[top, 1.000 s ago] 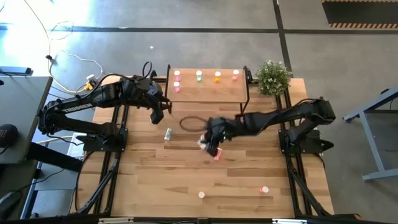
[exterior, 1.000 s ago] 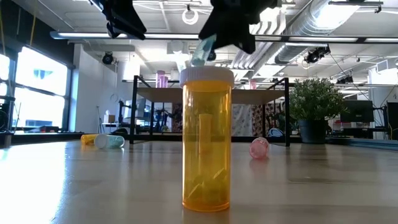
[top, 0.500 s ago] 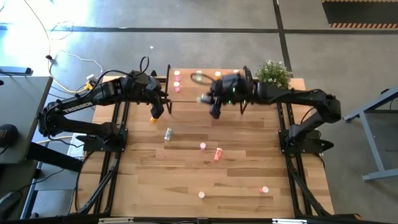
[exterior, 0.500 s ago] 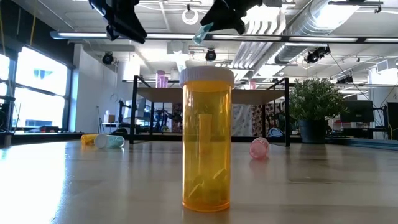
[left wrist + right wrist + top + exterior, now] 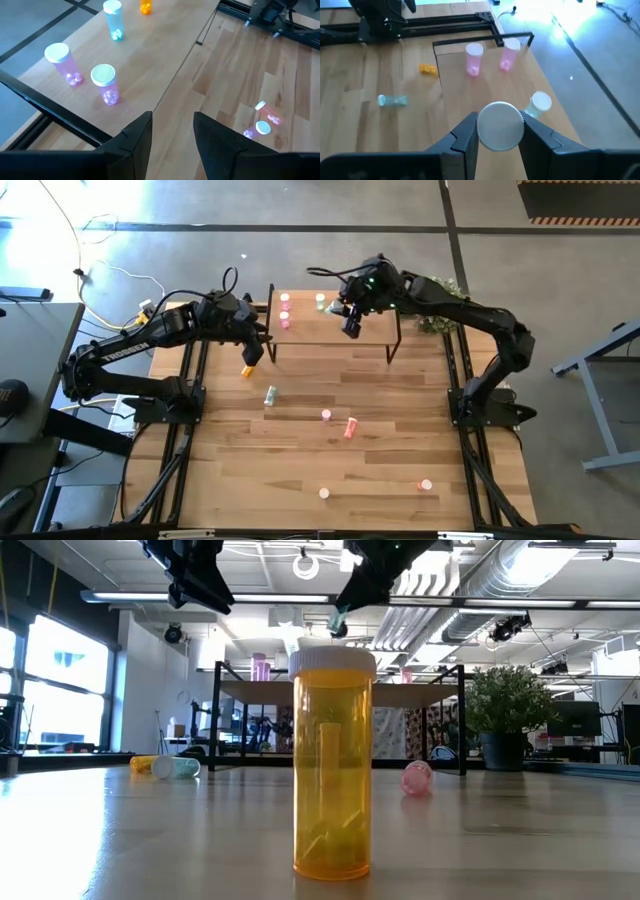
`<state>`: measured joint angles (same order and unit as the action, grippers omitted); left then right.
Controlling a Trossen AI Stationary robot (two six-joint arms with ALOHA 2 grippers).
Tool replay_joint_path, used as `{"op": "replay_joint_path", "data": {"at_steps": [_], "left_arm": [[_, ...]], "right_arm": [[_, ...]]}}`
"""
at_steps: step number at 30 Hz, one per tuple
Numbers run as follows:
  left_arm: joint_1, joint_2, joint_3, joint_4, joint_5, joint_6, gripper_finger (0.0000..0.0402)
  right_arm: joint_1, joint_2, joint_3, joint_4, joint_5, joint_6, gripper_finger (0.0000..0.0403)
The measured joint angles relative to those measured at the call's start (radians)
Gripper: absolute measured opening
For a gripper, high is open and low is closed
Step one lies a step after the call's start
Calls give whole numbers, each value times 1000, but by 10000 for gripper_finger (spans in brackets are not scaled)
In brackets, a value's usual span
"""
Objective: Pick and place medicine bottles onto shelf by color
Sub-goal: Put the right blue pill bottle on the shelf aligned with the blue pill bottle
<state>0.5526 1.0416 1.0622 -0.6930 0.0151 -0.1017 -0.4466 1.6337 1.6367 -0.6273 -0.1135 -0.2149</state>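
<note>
I will use my right gripper to let go of its bottle on the shelf (image 5: 320,325), in front of the pale green bottle that is standing there.
The shelf (image 5: 330,330) stands at the table's far edge. On it stand pink bottles (image 5: 285,310) at its left end and a pale green bottle (image 5: 320,301) beside them. My right gripper (image 5: 350,323) is above the shelf's middle, shut on a pale green bottle with a white cap (image 5: 500,126). My left gripper (image 5: 253,348) hangs open and empty by the shelf's left end, above the table. An orange bottle (image 5: 247,370) and a pale green one (image 5: 270,394) lie on their sides on the table near it. My right gripper pinches the pale green bottle between its two fingers (image 5: 465,137), one on each side of the body just under the white cap (image 5: 500,125). The cap faces the wrist camera. In the low view the bottle (image 5: 339,618) hangs tilted below the gripper, lifted clear above the shelf.
A pink bottle (image 5: 326,416) and a red-pink one (image 5: 350,427) are on the mid table, and two more (image 5: 323,493) (image 5: 425,484) are near the front edge. A potted plant (image 5: 440,305) stands by the shelf's right end. An orange bottle (image 5: 333,760) stands close before the low camera.
My right gripper has carried the pale green bottle up from the middle of the table and toward the far edge, and now holds it above the shelf. My left gripper has drawn back a little toward the far edge, uncovering the orange bottle on the table.
</note>
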Motion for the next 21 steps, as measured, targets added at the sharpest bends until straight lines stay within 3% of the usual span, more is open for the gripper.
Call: {"op": "replay_joint_path", "data": {"at_steps": [10,21], "left_arm": [[4,0,0,0,-1,0,133],[3,0,0,0,-1,-3,133]], "right_arm": [[-1,124,73,-43,-20,-152,103],[2,216,73,-42,-60,-216,103]]}}
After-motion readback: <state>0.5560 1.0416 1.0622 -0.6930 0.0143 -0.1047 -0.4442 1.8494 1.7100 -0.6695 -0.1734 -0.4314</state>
